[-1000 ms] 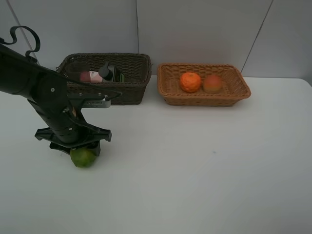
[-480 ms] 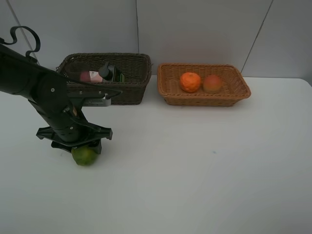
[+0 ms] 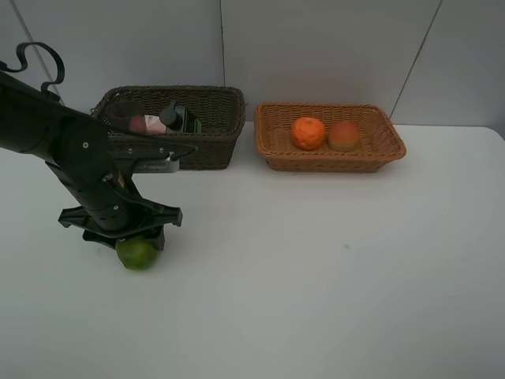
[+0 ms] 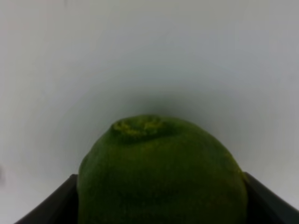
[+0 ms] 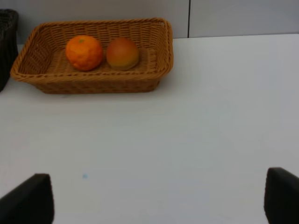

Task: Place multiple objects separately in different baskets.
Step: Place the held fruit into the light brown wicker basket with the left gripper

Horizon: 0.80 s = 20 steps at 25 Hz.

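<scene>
Next, I release the green citrus from my left gripper in the light tan basket (image 3: 281, 136), between the orange and the dark brown basket.
A green citrus (image 3: 138, 253) rests on the white table at the left, and my left gripper (image 3: 134, 245) stands over it, shut on it. In the left wrist view the citrus (image 4: 161, 177) fills the space between the dark fingers (image 4: 44, 207), which touch both its sides. The dark brown basket (image 3: 213, 93) holds a dark pump bottle (image 3: 180, 118), a pink tube (image 3: 146, 124) and a translucent cup (image 3: 118, 114). The light tan basket (image 3: 390, 134) holds an orange (image 3: 308, 133) and a peach-like fruit (image 3: 344, 136). My right gripper (image 5: 159, 200) is open and holds nothing, facing the tan basket (image 5: 166, 51).
Both baskets stand side by side along the back wall. The left arm (image 3: 71, 150) leans in front of the dark basket's left end. The white table (image 3: 331, 276) stretches bare across the middle and right.
The left gripper and the citrus shifted slightly to the right one second ago, then stayed still. Nothing else has moved.
</scene>
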Each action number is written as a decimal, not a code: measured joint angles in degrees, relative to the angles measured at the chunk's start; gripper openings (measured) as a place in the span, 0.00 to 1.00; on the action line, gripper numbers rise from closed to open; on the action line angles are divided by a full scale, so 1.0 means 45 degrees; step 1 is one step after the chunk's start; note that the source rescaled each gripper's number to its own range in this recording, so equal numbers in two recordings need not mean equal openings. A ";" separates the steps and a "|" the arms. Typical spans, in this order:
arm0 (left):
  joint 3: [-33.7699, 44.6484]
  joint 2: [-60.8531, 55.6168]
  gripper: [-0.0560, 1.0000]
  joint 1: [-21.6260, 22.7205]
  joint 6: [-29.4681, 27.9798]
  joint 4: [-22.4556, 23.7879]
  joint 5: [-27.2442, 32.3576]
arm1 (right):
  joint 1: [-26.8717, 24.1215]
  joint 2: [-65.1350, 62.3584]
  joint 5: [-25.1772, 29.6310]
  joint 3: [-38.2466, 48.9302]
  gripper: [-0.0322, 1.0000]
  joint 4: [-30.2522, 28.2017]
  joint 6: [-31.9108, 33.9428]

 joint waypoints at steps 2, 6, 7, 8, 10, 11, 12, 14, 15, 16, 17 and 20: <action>-0.0195 -0.0204 0.77 -0.0074 0.0132 -0.0026 0.0842 | 0.0000 0.0000 0.0000 0.0000 0.96 0.0000 0.0000; -0.1551 -0.0794 0.77 -0.0682 0.1612 -0.0092 0.2840 | 0.0000 0.0000 0.0000 0.0000 0.96 0.0000 0.0000; -0.2081 -0.0875 0.77 -0.0881 0.2029 -0.0173 0.3337 | 0.0000 0.0000 0.0000 0.0000 0.96 0.0000 0.0000; -0.2653 -0.0877 0.77 -0.1095 0.2398 -0.0224 0.3753 | 0.0000 0.0000 0.0000 0.0000 0.96 0.0000 0.0000; -0.3787 -0.0802 0.77 -0.1555 0.2853 -0.0298 0.4300 | 0.0000 0.0000 0.0000 0.0000 0.96 0.0000 0.0000; -0.4452 -0.0673 0.77 -0.1808 0.3022 -0.0325 0.4530 | 0.0000 0.0000 0.0000 0.0000 0.96 0.0000 0.0000; -0.5031 -0.0468 0.77 -0.2046 0.3098 -0.0325 0.4685 | 0.0000 0.0000 0.0000 0.0000 0.96 0.0000 0.0000; -0.6487 0.0104 0.77 -0.2443 0.3257 -0.0325 0.4962 | 0.0000 0.0000 0.0000 0.0000 0.96 0.0000 0.0000; -0.7250 0.0495 0.77 -0.2631 0.3336 -0.0337 0.5174 | 0.0000 0.0000 0.0000 0.0000 0.96 0.0000 0.0000; -0.7906 0.0936 0.77 -0.2799 0.3363 -0.0336 0.5391 | 0.0000 0.0000 0.0000 0.0000 0.96 0.0000 0.0000; -0.8686 0.1324 0.77 -0.2906 0.3418 -0.0336 0.5555 | 0.0000 0.0000 0.0000 0.0000 0.96 0.0000 0.0000; -1.0799 0.2651 0.77 -0.3152 0.3433 -0.0336 0.5899 | 0.0000 0.0000 0.0000 0.0000 0.96 0.0000 0.0000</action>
